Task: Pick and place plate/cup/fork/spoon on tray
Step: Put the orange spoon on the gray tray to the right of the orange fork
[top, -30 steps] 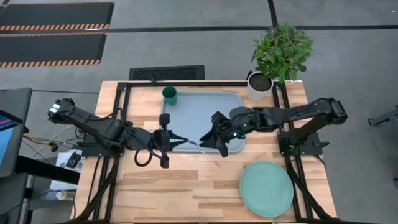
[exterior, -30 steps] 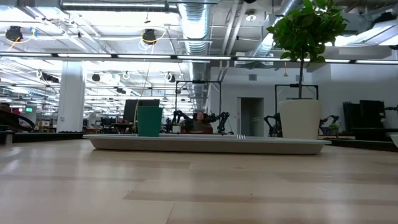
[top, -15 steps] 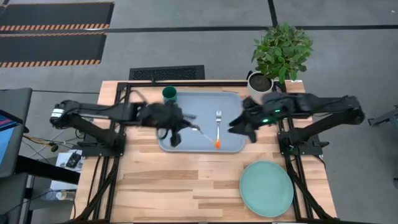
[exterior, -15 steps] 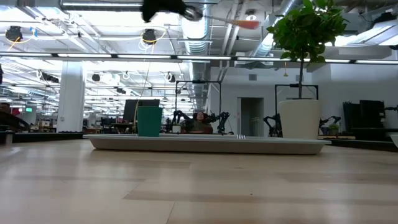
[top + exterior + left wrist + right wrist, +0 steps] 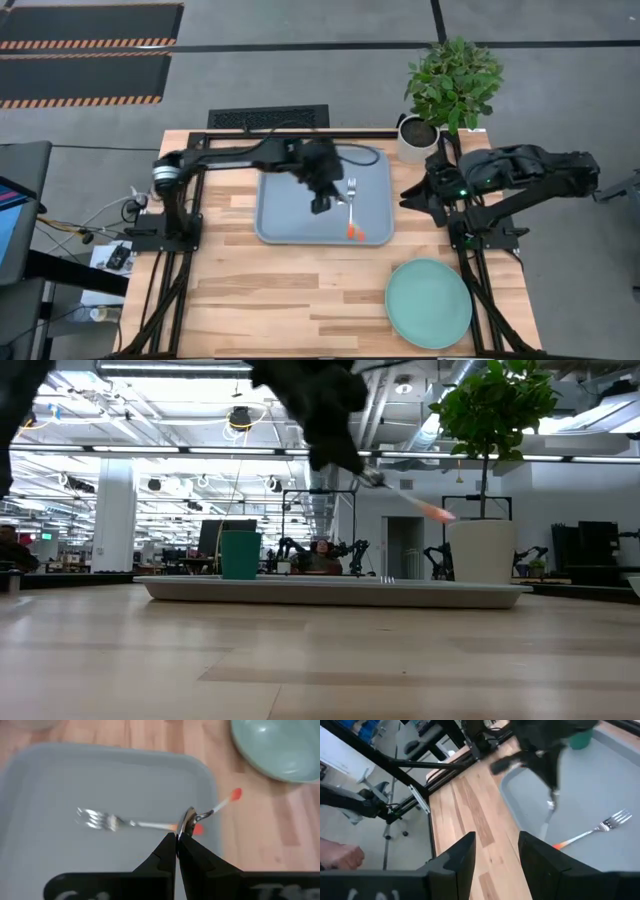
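Next, my left gripper sets the spoon down on the tray [image 5: 362, 217] [image 5: 157, 805] and lets go of it beside the fork, on the side facing my right gripper.
My left gripper [image 5: 322, 203] hangs over the middle of the light blue-grey tray [image 5: 290, 215], shut on the orange-handled spoon [image 5: 210, 812]. The fork [image 5: 351, 205] lies flat on the tray just right of it, tines toward the far edge. The dark green cup [image 5: 240, 555] stands in the tray's far left corner; my left arm hides it in the high view. The mint-green plate [image 5: 428, 302] rests on the table at the near right. My right gripper [image 5: 415, 200] hovers open beyond the tray's right edge, with nothing between its fingers. My left gripper pinches the spoon's silver bowl [image 5: 189, 819] between its two fingertips. The fingers slant down from above. The spoon is lifted clear of the tray, and its handle slopes down and away to the orange tip [image 5: 440, 512].
A white plant pot [image 5: 417, 140] with a leafy plant stands at the table's far right corner. Bare wood lies near of the tray and left of the plate. Black frame rails run along both sides of the table.
My left gripper has swung from the tray's near left corner toward the right and far, out over the tray, and sunk lower with the spoon. My right gripper has drawn back from over the tray toward the table's right edge. The fork now lies on the tray.
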### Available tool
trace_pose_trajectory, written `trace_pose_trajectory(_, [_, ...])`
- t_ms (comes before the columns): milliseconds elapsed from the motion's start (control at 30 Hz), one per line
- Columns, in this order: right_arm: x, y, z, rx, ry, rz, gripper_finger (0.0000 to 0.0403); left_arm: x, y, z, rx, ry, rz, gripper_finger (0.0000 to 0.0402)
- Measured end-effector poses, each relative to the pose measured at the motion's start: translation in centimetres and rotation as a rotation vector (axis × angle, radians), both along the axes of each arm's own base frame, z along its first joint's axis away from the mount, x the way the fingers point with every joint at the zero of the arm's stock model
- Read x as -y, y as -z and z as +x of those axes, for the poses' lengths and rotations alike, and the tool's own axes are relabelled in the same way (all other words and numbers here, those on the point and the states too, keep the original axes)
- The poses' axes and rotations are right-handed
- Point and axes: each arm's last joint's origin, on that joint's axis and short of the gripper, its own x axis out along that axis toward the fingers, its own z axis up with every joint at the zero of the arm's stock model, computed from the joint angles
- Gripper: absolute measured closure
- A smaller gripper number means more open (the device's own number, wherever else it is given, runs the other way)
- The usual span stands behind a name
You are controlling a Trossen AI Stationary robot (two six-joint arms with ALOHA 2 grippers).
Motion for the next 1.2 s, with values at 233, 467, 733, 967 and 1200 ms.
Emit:
trace_pose_trajectory(233, [0.0, 0.7, 0.1, -0.075, -0.004, -0.023, 0.0236, -2.8, 1.1, 4.8, -0.083, 0.128, 0.098, 0.0401])
trace_pose_trajectory(467, [0.0, 1.2, -0.1, -0.13, -0.004, -0.033, 0.0237, -4.6, 3.2, 7.7, -0.107, 0.234, 0.141, 0.0401])
trace_pose_trajectory(733, [0.0, 2.2, 0.0, -0.18, -0.009, -0.051, 0.0243, -4.8, 5.0, 7.8, -0.132, 0.292, 0.136, 0.0402])
trace_pose_trajectory(967, [0.0, 2.7, 0.2, -0.22, -0.023, -0.082, 0.0242, -4.8, 4.6, 8.0, -0.091, 0.333, 0.196, 0.0401])
trace_pose_trajectory(1200, [0.0, 2.7, 0.1, -0.219, -0.023, -0.084, 0.0244, -4.2, 4.8, 8.0, -0.125, 0.389, 0.273, 0.0401])
